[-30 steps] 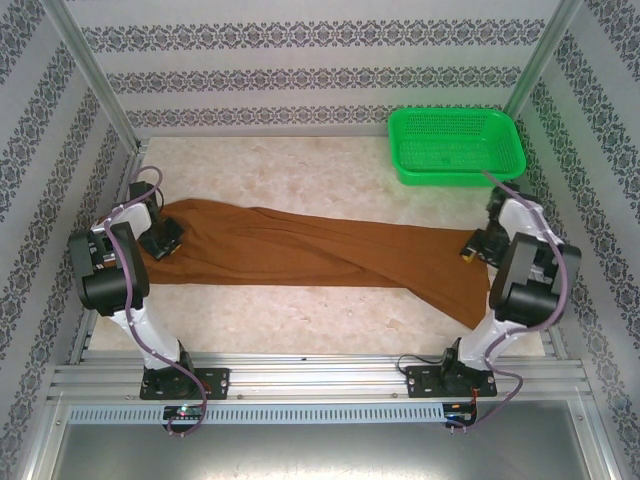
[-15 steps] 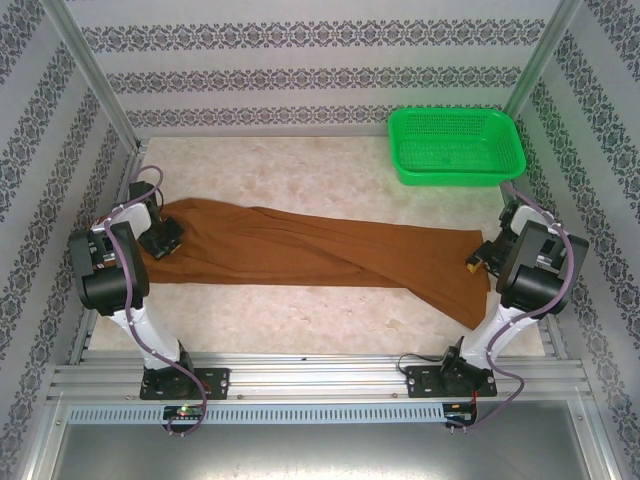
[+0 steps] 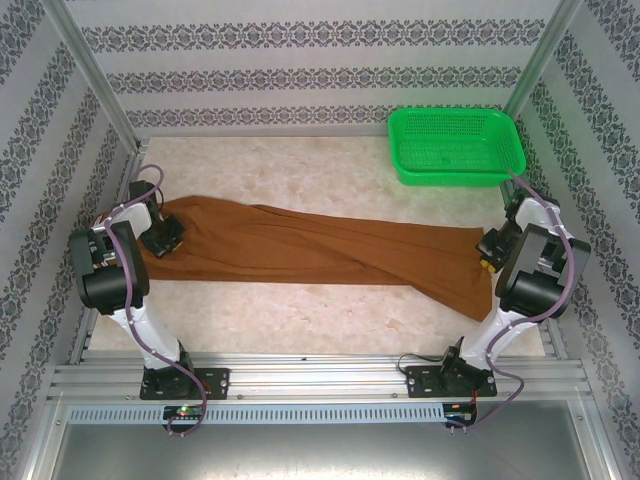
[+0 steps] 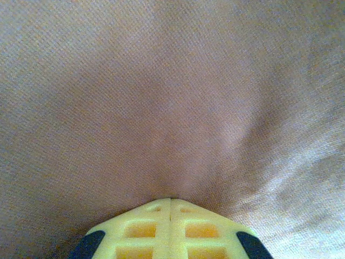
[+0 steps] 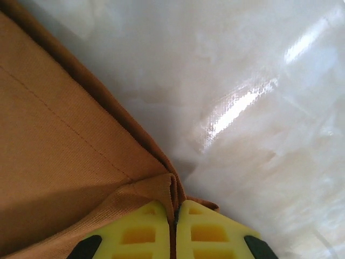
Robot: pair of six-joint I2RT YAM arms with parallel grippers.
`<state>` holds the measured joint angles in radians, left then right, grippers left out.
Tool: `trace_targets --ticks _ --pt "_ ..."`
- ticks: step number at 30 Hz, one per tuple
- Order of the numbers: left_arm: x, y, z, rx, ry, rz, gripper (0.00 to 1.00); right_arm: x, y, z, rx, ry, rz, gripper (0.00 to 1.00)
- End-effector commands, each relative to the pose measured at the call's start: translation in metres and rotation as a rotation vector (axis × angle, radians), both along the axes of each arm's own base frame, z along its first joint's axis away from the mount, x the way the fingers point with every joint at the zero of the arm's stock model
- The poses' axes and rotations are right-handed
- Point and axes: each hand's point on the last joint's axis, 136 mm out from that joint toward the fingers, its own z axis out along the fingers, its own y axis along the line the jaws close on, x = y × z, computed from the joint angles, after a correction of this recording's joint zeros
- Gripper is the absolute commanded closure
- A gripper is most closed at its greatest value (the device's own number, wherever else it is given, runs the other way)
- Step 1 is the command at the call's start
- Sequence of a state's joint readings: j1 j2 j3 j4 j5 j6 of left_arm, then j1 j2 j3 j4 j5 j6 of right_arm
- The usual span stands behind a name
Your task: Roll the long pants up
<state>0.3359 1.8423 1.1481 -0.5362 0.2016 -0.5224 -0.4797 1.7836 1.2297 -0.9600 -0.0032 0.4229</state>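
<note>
Next, my right gripper, already holding the cloth at the hem (image 3: 478,250), should pull the legs into line, because one leg of the pants slants toward my base past the other.
The long pants (image 3: 320,255) lie flat across the table as a rust-brown strip from left to right. My left gripper (image 3: 163,240) sits at the cloth's left end. Its yellow fingertips (image 4: 153,216) are shut with the brown cloth (image 4: 172,108) bunched right at their tips. My right gripper (image 3: 487,252) is at the far right end of the pants. There, its yellow fingertips (image 5: 210,229) are shut on a folded corner of the hem (image 5: 170,186), with the cloth pinched between them.
A green basket (image 3: 455,145) stands at the back right of the pale marbled table (image 3: 300,180), a short way behind the right arm. Patterned walls and metal posts close in the sides and back.
The right gripper slid a little right and back to the pants' right edge and closed on the hem. The cloth's right end has pulled slightly toward it. The left arm has stayed put.
</note>
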Motion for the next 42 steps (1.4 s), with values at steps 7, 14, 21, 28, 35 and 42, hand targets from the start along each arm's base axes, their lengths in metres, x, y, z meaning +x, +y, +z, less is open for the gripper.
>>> trace_targets --ticks 7,14,21,28,35,42 --pt "-0.004 0.006 -0.019 0.009 0.021 -0.009 1.00 -0.001 -0.010 0.008 -0.052 -0.003 0.015 0.37" --pt "-0.002 0.004 -0.020 0.000 0.015 -0.012 1.00 0.008 0.001 -0.007 -0.020 0.005 0.043 0.27" --pt "-0.003 0.004 -0.024 -0.003 0.022 -0.016 1.00 0.005 0.005 -0.026 -0.012 0.062 0.062 0.30" --pt "-0.002 0.003 -0.027 -0.012 0.025 -0.016 1.00 -0.001 0.005 -0.034 -0.018 0.086 0.064 0.78" --pt "-0.001 0.001 -0.028 -0.021 0.019 -0.017 1.00 0.006 -0.006 0.008 -0.095 0.019 0.051 1.00" --pt "0.000 -0.001 -0.029 -0.032 0.012 -0.017 1.00 0.009 -0.002 0.008 -0.072 0.011 0.084 0.56"
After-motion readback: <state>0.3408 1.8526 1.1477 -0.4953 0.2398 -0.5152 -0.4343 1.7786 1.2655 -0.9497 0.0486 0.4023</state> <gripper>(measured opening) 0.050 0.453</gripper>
